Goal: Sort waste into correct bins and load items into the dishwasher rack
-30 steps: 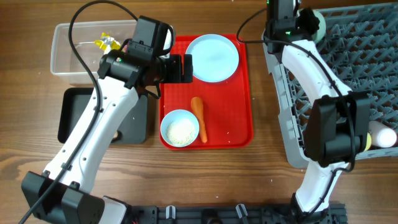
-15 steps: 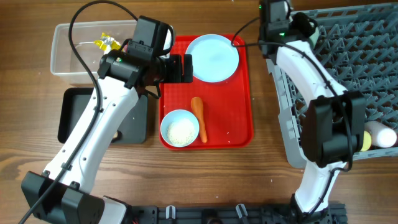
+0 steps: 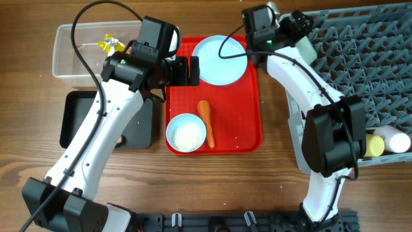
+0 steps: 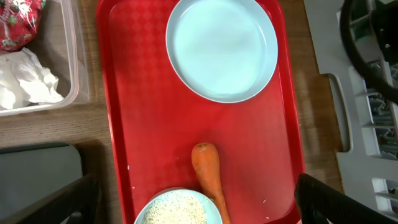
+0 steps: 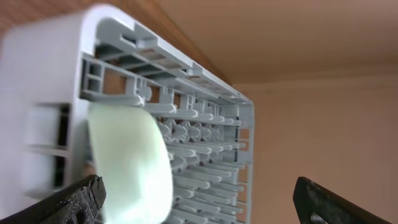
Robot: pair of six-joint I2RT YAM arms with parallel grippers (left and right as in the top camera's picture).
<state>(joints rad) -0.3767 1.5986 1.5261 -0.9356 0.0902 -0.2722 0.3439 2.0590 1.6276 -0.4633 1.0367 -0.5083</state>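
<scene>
My left gripper needs to move next to the bowl of white rice and close on the bowl's rim (image 3: 201,145) beside the thin end of the orange carrot.
My right gripper (image 3: 300,26) (image 5: 202,205) is open at the far left corner of the grey dishwasher rack (image 3: 360,77) (image 5: 205,146). A pale green bowl (image 3: 308,48) (image 5: 130,165) stands on edge among the pegs, next to the left finger and free of both. My left gripper (image 3: 190,71) (image 4: 199,208) hangs open above the red tray (image 3: 248,129) (image 4: 143,124). On that tray lie a blue plate (image 3: 219,59) (image 4: 222,48), an orange carrot (image 3: 206,122) (image 4: 208,174) and a bowl of white rice (image 3: 187,132) (image 4: 177,210).
The clear tub (image 3: 71,51) at the back left holds a yellow wrapper (image 3: 111,45), a red wrapper (image 4: 18,22) and white tissue (image 4: 25,84). A black tray (image 3: 80,119) sits in front of it. A yellow cup (image 3: 374,145) and a pale cup (image 3: 394,138) lie at the rack's near right.
My right gripper has opened, let go of the pale green bowl in the rack's corner, and drawn back to the left. The left arm has not moved.
</scene>
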